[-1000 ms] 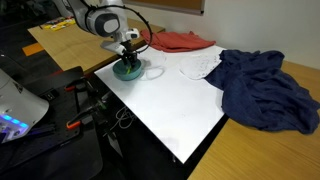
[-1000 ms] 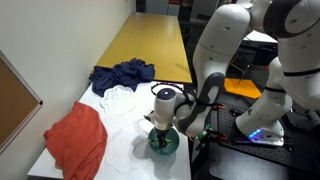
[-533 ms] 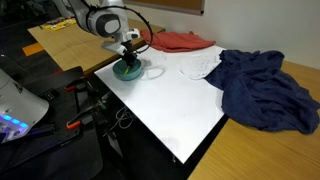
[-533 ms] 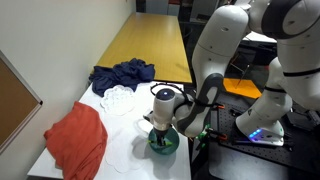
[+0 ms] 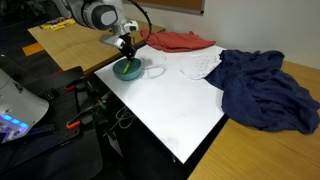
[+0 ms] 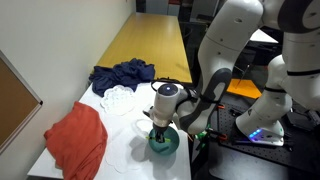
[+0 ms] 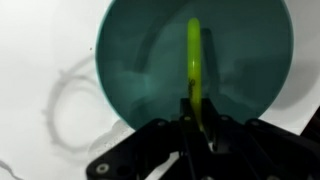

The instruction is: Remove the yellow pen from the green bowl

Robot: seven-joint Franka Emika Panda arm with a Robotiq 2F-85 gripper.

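Observation:
Next, my gripper releases the yellow pen on the white table [image 5: 154, 88] next to the green bowl, toward the blue cloth.
The green bowl [image 7: 140, 60] fills the wrist view; it sits near the white table's corner in both exterior views [image 5: 127, 70] [image 6: 165, 143]. The yellow pen [image 7: 194, 55] stands out lengthways over the bowl's inside. Its near end is pinched between the black fingers of my gripper [image 7: 198, 112], which is shut on it. In both exterior views the gripper [image 5: 127, 47] [image 6: 160, 122] hangs a little above the bowl, pointing down; the pen is plain to see there, held in the gripper.
A clear round disc [image 7: 68, 100] lies on the white table just beside the bowl. A red cloth [image 5: 178, 41], a flat white lace doily [image 5: 200, 65] and a large dark blue cloth [image 5: 262, 88] lie farther along. The table edge [image 5: 110, 85] runs close by the bowl.
The jaws have closed on the pen, and the gripper has risen a little from the bowl. Bowl and cloths have not moved.

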